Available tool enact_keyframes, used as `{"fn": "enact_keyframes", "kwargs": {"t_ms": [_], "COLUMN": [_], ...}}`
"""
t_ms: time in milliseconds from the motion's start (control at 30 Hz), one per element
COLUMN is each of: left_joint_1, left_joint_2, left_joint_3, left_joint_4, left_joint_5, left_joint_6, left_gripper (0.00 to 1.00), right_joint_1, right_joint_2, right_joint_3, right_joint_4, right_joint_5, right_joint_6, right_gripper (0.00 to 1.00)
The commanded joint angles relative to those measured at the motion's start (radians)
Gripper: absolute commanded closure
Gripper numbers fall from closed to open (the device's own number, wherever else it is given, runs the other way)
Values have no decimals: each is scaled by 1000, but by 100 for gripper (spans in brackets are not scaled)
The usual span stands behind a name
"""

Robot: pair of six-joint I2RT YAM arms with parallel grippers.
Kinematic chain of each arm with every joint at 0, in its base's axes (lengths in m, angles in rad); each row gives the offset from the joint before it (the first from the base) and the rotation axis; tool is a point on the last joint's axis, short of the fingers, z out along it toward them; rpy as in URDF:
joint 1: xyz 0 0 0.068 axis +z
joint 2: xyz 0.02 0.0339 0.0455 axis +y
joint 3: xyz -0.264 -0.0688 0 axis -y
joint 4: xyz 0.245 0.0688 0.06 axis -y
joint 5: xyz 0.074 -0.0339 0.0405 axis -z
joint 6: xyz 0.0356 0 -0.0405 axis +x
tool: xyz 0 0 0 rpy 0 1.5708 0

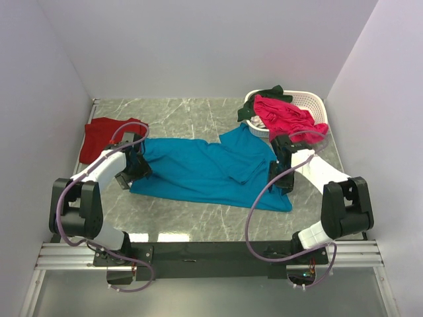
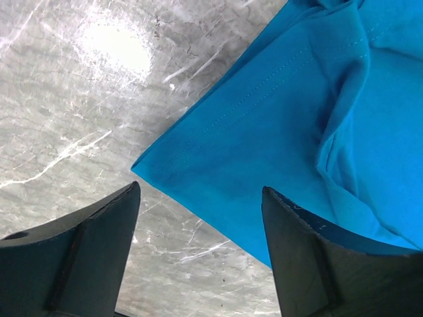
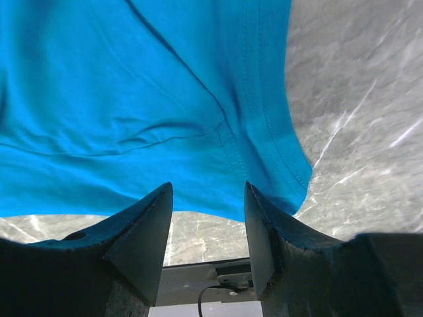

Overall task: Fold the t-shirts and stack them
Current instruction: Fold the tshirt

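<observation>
The seam by the teal shirt's sleeve is creased; my right gripper will pinch the shirt's near edge [image 3: 215,206] and pull it toward me before folding.
A teal-blue t-shirt [image 1: 208,170] lies spread across the middle of the marble table. A dark red t-shirt [image 1: 100,137] lies folded at the far left. A bright pink shirt [image 1: 285,117] and a dark green one [image 1: 263,96] hang out of the basket. My left gripper [image 1: 134,166] is open and empty over the teal shirt's left edge; its corner [image 2: 198,172] lies between the fingers. My right gripper [image 1: 283,173] is open and empty over the shirt's right edge, where a sleeve hem [image 3: 264,152] shows.
A white slatted basket [image 1: 305,100] stands at the back right. Grey walls close in the table on three sides. A black rail [image 1: 211,251] with the arm bases runs along the near edge.
</observation>
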Motion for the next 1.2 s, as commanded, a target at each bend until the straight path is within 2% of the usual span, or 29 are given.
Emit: {"fn": "enact_keyframes", "kwargs": {"t_ms": [0, 467, 600, 800, 900, 1167], "left_joint_1": [3, 3, 3, 3, 3, 3], "left_joint_2": [-2, 5, 1, 2, 11, 25], "left_joint_3": [-5, -36, -44, -57, -59, -45], "left_joint_4": [32, 61, 69, 91, 98, 98], "left_joint_5": [-6, 24, 31, 45, 53, 56], "left_joint_6": [2, -4, -9, -4, -3, 3], "left_gripper": [22, 26, 30, 38, 40, 43], "right_joint_1": [-24, -57, -58, -63, -64, -64], "right_joint_2": [-23, 69, 92, 115, 128, 102], "right_joint_3": [-39, -48, -43, -51, -60, -63], "right_joint_4": [59, 144, 156, 162, 165, 133], "right_joint_5": [-5, -35, -28, -28, -38, -29], "right_joint_6": [25, -1, -10, -18, -18, -27], "right_gripper": [46, 48, 50, 57, 71, 91]}}
